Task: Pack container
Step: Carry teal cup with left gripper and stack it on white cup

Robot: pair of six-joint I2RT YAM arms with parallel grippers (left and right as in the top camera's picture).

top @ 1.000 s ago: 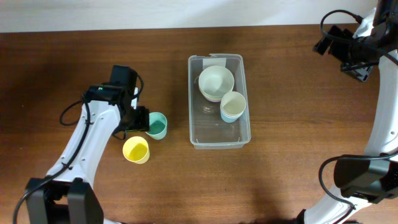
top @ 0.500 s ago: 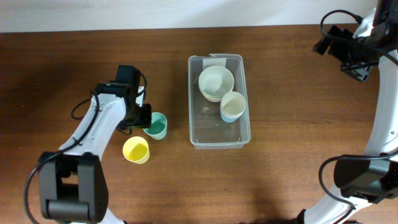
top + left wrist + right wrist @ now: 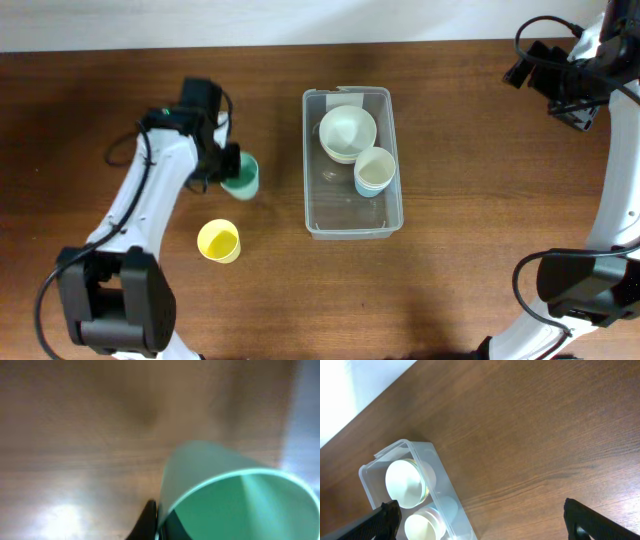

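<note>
My left gripper is going to let go of the green cup, now held farther out than the yellow cup, inside the pale cup [image 3: 375, 169] in the clear container.
The clear container [image 3: 312, 205] stands mid-table, holding a pale bowl [image 3: 347, 131] and a pale cup [image 3: 375, 171]. To its left, my left gripper [image 3: 226, 170] is shut on the wall of a green cup [image 3: 241, 178], which is tilted and held off the table. The left wrist view shows the green cup [image 3: 235, 495] in the lower right of the frame, its rim pinched by my left gripper [image 3: 160, 525]. A yellow cup [image 3: 218, 241] stands upright on the table below it. My right gripper [image 3: 560, 88] hangs open at the far right, away from everything. In its wrist view my right gripper [image 3: 487, 525] is wide open above bare wood.
The table's far edge meets a white wall at the top of the overhead view. Bare wood lies between the green cup and the container, and to the container's right.
My left gripper shut on the green cup's wall and carried it up and slightly left, away from the yellow cup. The right arm held still.
</note>
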